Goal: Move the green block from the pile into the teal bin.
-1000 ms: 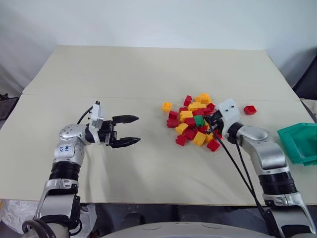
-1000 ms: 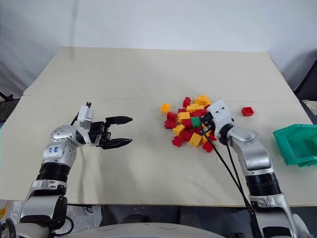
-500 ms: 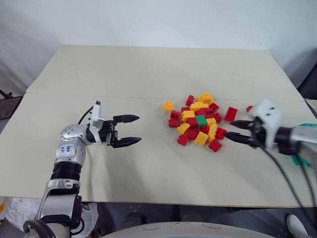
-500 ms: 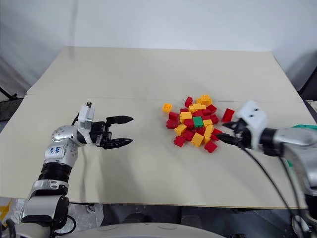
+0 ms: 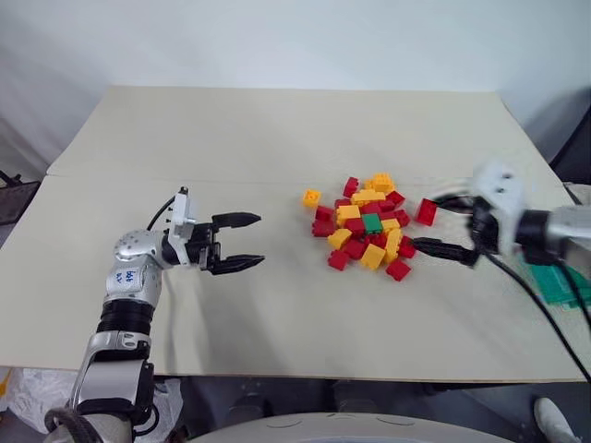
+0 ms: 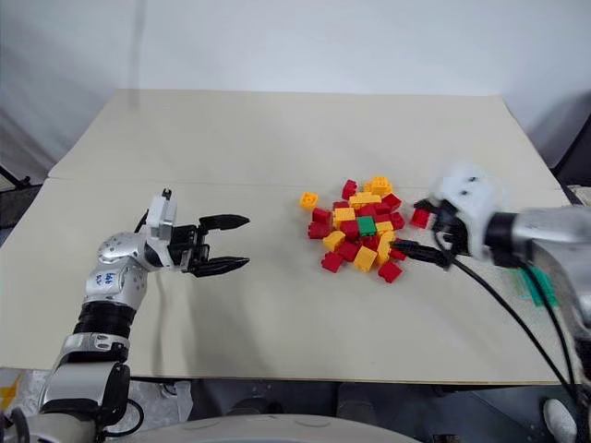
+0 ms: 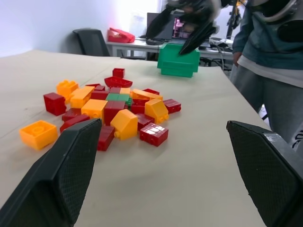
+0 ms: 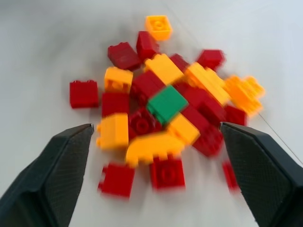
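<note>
My right gripper will grip the middle of the green block (image 5: 371, 223) (image 8: 166, 104) on the pile, with one finger against the studded side of the block.
The green block (image 5: 372, 222) lies on top of the pile (image 5: 367, 229) of red and yellow bricks, right of the table's middle; it is also in the right wrist view (image 8: 166, 104). My right gripper (image 5: 441, 224) hovers just right of the pile, open wide and empty, pointing down at the bricks. My left gripper (image 5: 245, 242) is open and empty above the table, well to the pile's left, pointing toward it. The teal bin (image 7: 178, 60) stands beyond the pile in the left wrist view; in the eye views only a strip of it (image 5: 557, 281) shows behind my right arm.
One red brick (image 5: 426, 211) lies apart at the pile's right edge, under my right gripper. A lone yellow brick (image 5: 312, 197) sits at the pile's left. A person (image 7: 267, 52) stands by the table's right side. Bare tabletop (image 5: 277, 138) stretches behind and to the left.
My right gripper has opened, risen and drawn back to the right, out of the pile. Bricks at the pile's right side have shifted. The green block stays in the pile. My left arm has kept still.
</note>
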